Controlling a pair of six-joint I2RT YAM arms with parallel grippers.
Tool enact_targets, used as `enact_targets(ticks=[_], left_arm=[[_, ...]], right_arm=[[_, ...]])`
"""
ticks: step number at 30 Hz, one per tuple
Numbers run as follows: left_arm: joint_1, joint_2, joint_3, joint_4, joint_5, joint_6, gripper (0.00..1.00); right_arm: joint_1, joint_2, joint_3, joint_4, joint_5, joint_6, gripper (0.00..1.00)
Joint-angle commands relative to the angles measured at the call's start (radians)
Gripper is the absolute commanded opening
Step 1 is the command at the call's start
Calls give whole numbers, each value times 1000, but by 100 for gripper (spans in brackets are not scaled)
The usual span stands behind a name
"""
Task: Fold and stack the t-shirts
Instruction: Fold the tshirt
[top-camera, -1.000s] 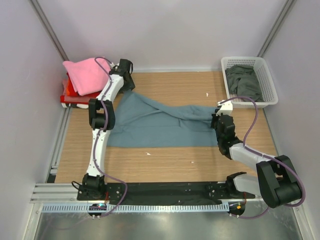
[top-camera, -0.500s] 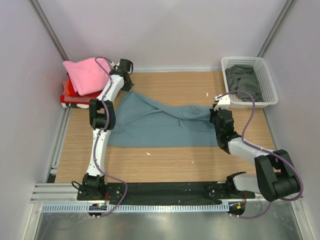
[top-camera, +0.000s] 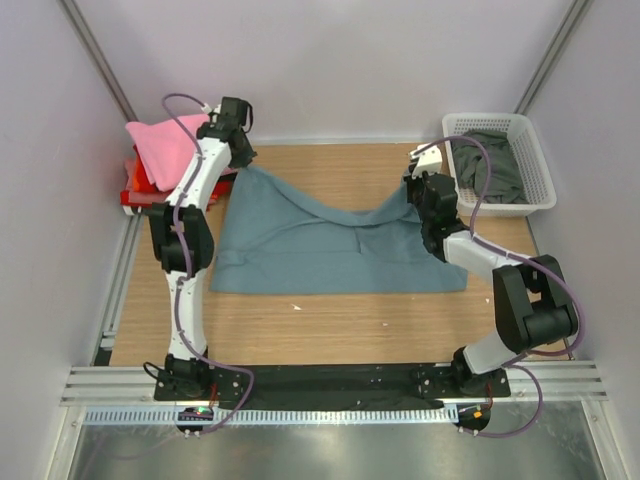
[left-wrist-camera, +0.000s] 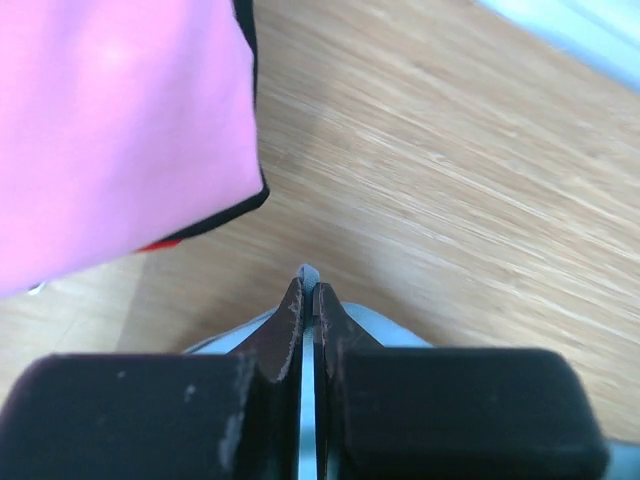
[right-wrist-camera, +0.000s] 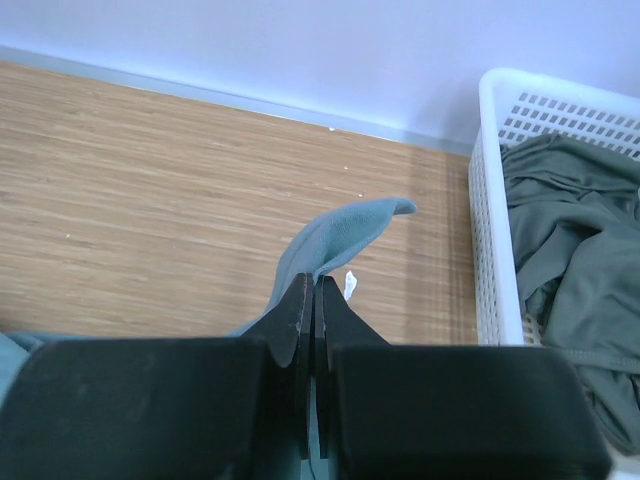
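Note:
I should let go of the slate-blue t-shirt's corner with my right gripper on the wooden table (top-camera: 430, 216) beside the basket's near corner.
A large slate-blue t-shirt (top-camera: 320, 250) lies spread across the middle of the wooden table, its two far corners lifted. My left gripper (top-camera: 243, 163) is shut on the far-left corner; a strip of blue cloth (left-wrist-camera: 309, 275) shows between its closed fingers. My right gripper (top-camera: 414, 192) is shut on the far-right corner, and a flap of blue cloth (right-wrist-camera: 345, 228) sticks out past its tips. A folded pink t-shirt (top-camera: 165, 148) tops a pile with red (top-camera: 143, 185) and black layers at the far left. A dark grey-green t-shirt (top-camera: 490, 165) lies crumpled in the basket.
A white plastic lattice basket (top-camera: 533, 160) stands at the far right corner, close to my right arm. The pink pile (left-wrist-camera: 110, 130) sits just beside my left gripper. Walls close in the back and both sides. A small white scrap (top-camera: 295, 307) lies on the wood.
Both grippers have lifted and pulled the blue shirt's far edge toward the back wall. The left gripper closed on its corner; the right arm swung far up and back.

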Motion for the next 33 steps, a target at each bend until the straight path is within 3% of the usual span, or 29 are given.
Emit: enact_targets(ticks=[1,8,17,25,33], left_arm=[[1,-140,-52,-14,-40,13,0],[19,-259,-185,-12,-80,55,0],[53,-290,-219,-38,-86,71,0],[68,-358,-302,-41,-95,97,0],[74,-459,-463,0,-81,102,0]], right_arm=[[-25,21,83,27,-27,-30,1],[-93,109,195,20,-99,3,1],[-105,219,319,-33,-182,0,1],[-130,172,244,13,-186,16,1],[-172,60,135,30,-287,46,1]])
